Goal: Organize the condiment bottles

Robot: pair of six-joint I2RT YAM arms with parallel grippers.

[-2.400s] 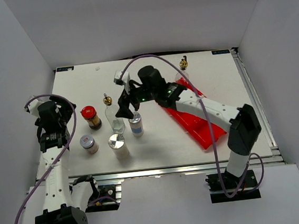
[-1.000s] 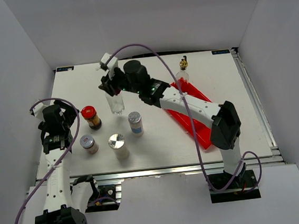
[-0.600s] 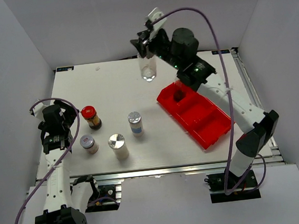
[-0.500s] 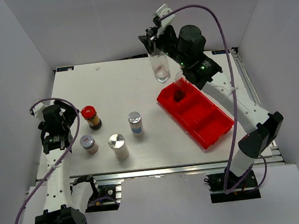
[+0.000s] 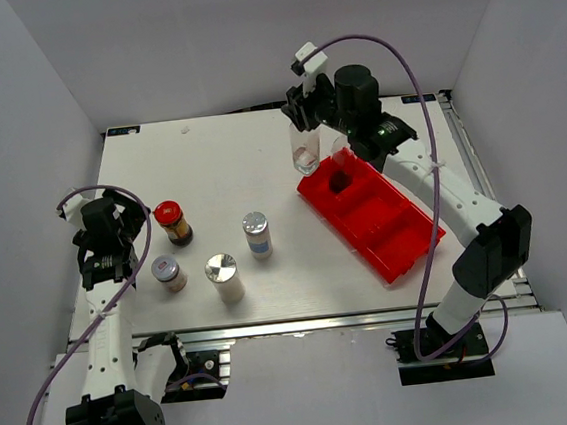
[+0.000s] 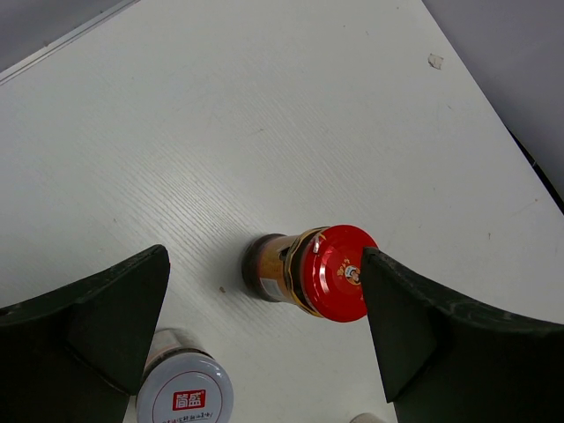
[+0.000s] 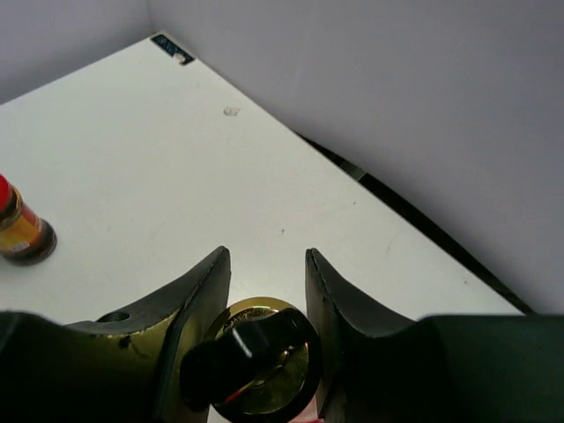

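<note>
Next, I let go of the tall clear bottle with my right gripper in the red bin's far compartment [image 5: 331,190], beside the second clear bottle.
My right gripper [image 5: 301,120] is shut on the gold pourer top [image 7: 264,361] of a tall clear glass bottle [image 5: 306,150]. The bottle hangs upright just left of the far end of the red bin [image 5: 391,232]. Part of a second clear bottle [image 5: 339,149] shows at the bin's far compartment, mostly hidden by my right arm. At the left stands the red-lidded brown jar [image 5: 171,221] [image 6: 330,271]. My left gripper [image 5: 124,220] [image 6: 264,257] hangs open above it, a finger on either side. Three silver-lidded shakers [image 5: 256,233] [image 5: 223,277] [image 5: 168,273] stand near the front.
The red bin lies diagonally on the right half of the table, and its two nearer compartments hold nothing. A metal rail [image 5: 488,193] runs along the table's right edge. Grey walls close in the back and both sides.
My right arm lifted the glass bottle from beside the shakers, swung it high to the right, then lowered it beside the bin's far end. The left arm shifted slightly to the right, then stayed still.
</note>
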